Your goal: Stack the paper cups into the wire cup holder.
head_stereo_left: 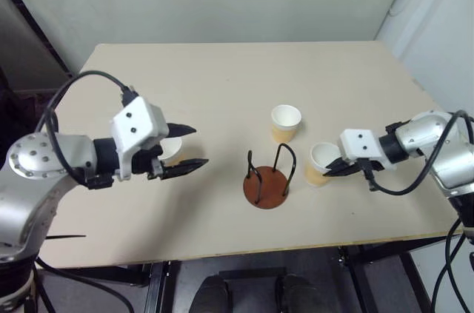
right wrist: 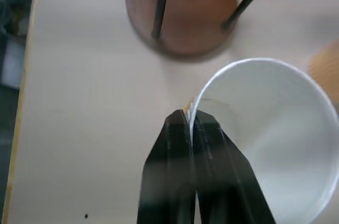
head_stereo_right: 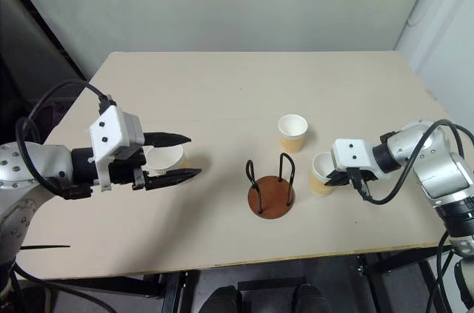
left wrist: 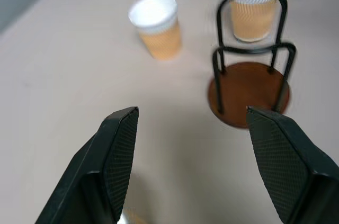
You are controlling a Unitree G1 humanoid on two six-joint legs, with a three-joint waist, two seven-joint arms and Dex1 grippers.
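Observation:
My right gripper should release its paper cup on the brown disc base [head_stereo_left: 265, 188] [right wrist: 183, 12] between the black loops of the wire cup holder.
Three paper cups stand on the table. One cup [head_stereo_left: 172, 150] is at the left, below and behind my left gripper [head_stereo_left: 198, 146], which hangs open with nothing between its fingers. A second cup [head_stereo_left: 286, 122] stands alone just beyond the wire cup holder [head_stereo_left: 266, 180], whose brown disc base [left wrist: 249, 94] is bare between its black loops. The third cup [head_stereo_left: 321, 163] is right of the holder. My right gripper [right wrist: 190, 118] is shut on this cup's [right wrist: 265, 128] rim, one finger inside and one outside.
The beige table [head_stereo_left: 222, 76] ends at its front edge [head_stereo_left: 244, 254] close below the holder. A wall stands behind the table's far edge. Black cables [head_stereo_left: 89, 80] loop off both arms.

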